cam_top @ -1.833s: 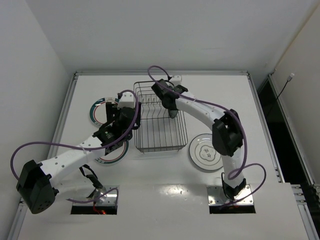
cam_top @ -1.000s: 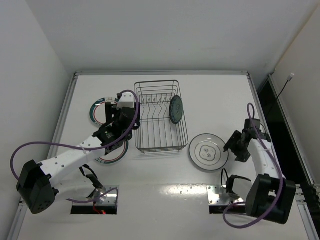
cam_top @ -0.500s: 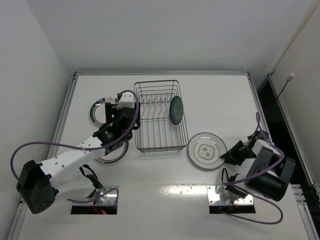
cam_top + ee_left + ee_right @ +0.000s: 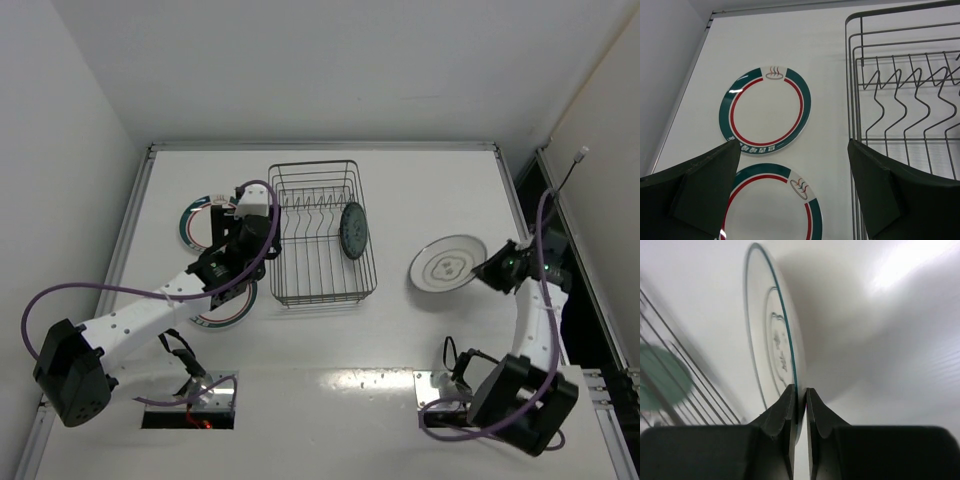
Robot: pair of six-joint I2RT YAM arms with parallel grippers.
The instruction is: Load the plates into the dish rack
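My right gripper is holding the white plate. I will let go of it upright in the dish rack's far half [image 4: 338,202], beyond the small teal plate.
My right gripper [image 4: 492,267] is shut on the rim of the white plate with a centre motif [image 4: 447,264] and holds it above the table, right of the dish rack [image 4: 320,232]. In the right wrist view the plate [image 4: 774,347] stands edge-on between my fingers [image 4: 787,405]. The small teal plate [image 4: 351,229] stands upright in the rack's right side. Two green-banded plates lie flat left of the rack: one far [image 4: 765,111], one near [image 4: 772,210]. My left gripper [image 4: 795,187] is open and empty above them, beside the rack's left wall [image 4: 854,100].
The table's left rail [image 4: 130,225] runs close to the far green-banded plate. The right table edge [image 4: 530,240] lies just beyond my right arm. Purple cables loop off both arms.
My right gripper has taken hold of the white motif plate, lifted it off the table and carried it back and to the right. The left arm has not moved.
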